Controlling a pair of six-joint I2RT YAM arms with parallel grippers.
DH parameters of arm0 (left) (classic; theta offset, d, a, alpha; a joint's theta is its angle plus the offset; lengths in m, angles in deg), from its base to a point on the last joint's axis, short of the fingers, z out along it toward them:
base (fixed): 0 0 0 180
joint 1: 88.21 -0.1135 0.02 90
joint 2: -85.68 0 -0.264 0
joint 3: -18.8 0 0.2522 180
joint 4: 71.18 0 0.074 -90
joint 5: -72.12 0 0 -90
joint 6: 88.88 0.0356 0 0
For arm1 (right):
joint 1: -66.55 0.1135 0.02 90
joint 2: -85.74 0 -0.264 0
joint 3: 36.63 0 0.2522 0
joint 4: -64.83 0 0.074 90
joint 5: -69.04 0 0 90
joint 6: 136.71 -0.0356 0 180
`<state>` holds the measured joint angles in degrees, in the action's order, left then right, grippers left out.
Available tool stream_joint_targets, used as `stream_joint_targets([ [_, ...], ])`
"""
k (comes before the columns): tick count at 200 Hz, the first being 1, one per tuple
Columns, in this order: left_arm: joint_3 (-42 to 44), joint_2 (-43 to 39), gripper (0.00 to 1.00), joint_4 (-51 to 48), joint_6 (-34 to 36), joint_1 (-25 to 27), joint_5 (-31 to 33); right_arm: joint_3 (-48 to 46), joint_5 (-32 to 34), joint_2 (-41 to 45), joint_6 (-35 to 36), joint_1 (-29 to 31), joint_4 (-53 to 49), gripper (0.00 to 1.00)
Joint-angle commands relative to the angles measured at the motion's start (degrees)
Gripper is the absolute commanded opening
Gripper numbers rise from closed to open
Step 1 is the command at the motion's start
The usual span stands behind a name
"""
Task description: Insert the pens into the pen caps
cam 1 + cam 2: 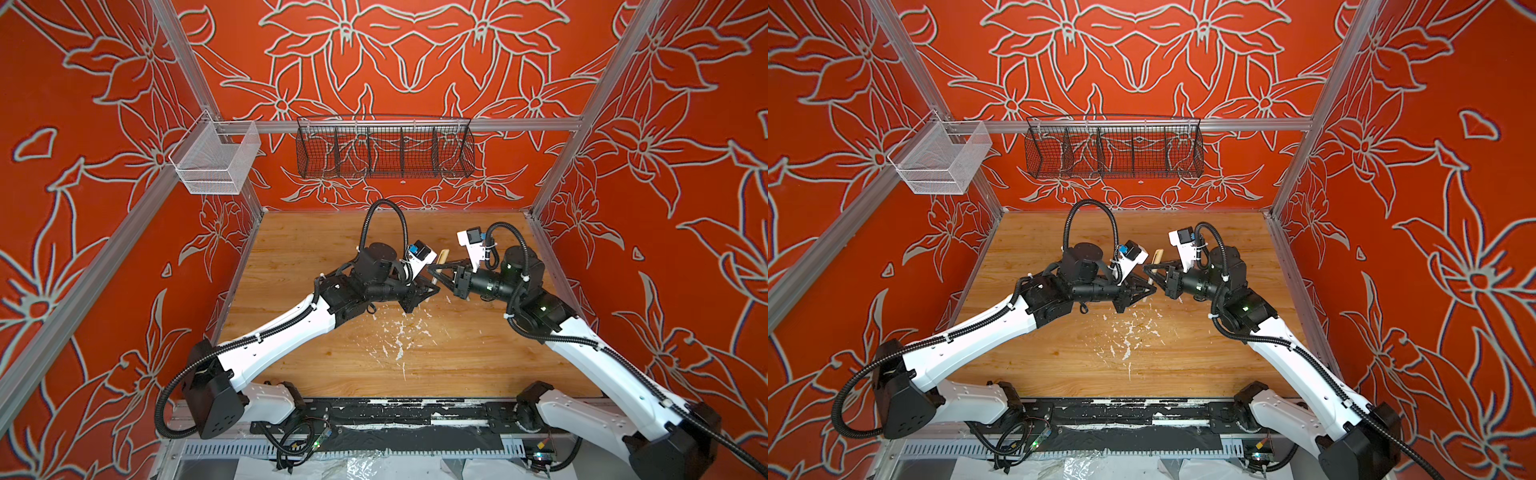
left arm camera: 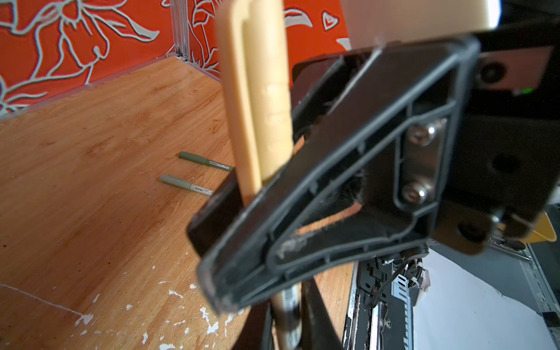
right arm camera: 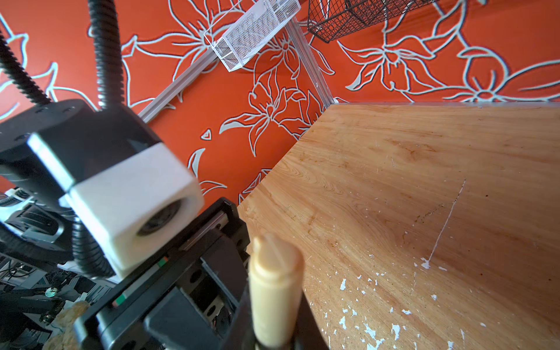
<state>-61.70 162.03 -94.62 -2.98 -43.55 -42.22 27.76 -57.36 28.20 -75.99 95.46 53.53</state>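
Next, I open my right gripper and take the cap's closed end (image 1: 443,253) with it, because it covers the lower part of the beige pen cap, close to my left gripper.
A beige pen cap (image 1: 443,256) (image 1: 1158,255) with its clip stands tilted above mid-table, and my right gripper (image 1: 434,270) (image 3: 272,339) is shut on that cap (image 3: 275,288). Just below, my left gripper (image 1: 428,289) (image 2: 288,327) is shut on the beige pen (image 1: 435,287) (image 2: 286,315), which runs in line with the cap (image 2: 257,106). Where they join is hidden behind a right finger (image 2: 348,181). Two grey-green pens (image 2: 206,160) (image 2: 185,183) lie side by side on the wood, each with a thicker end that looks like a cap.
White paint flecks (image 1: 399,336) dot the wooden table toward the front. A black wire basket (image 1: 384,149) hangs on the back wall and a white mesh basket (image 1: 216,160) on the left rail. Both arms meet at mid-table.
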Motion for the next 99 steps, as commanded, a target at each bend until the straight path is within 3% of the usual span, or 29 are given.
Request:
stream_joint_targets([
  [1,0.1,-1.3,0.15,1.99,0.49,-0.19,-1.4,-0.63,1.23,0.76,-0.62,0.16,1.51,0.0],
  [20,0.12,-1.37,0.21,1.78,0.49,-0.37,-1.66,-0.37,1.4,0.55,-0.47,0.19,1.41,0.0],
  [40,0.03,-1.55,0.21,1.48,0.76,-0.46,-1.68,0.06,1.42,-0.01,-0.42,0.14,1.14,0.0],
  [77,-0.97,-0.86,0.0,0.78,1.07,-0.97,-1.6,0.48,0.54,-0.82,-0.8,0.19,2.2,0.0],
  [92,-1.28,-0.44,0.0,0.85,0.96,-1.33,-1.75,0.92,0.63,-0.56,-0.32,0.19,1.07,0.0],
  [99,-1.41,-0.05,0.0,1.04,0.86,-1.54,-1.9,1.19,1.15,-0.21,-0.03,0.19,0.0,0.11],
])
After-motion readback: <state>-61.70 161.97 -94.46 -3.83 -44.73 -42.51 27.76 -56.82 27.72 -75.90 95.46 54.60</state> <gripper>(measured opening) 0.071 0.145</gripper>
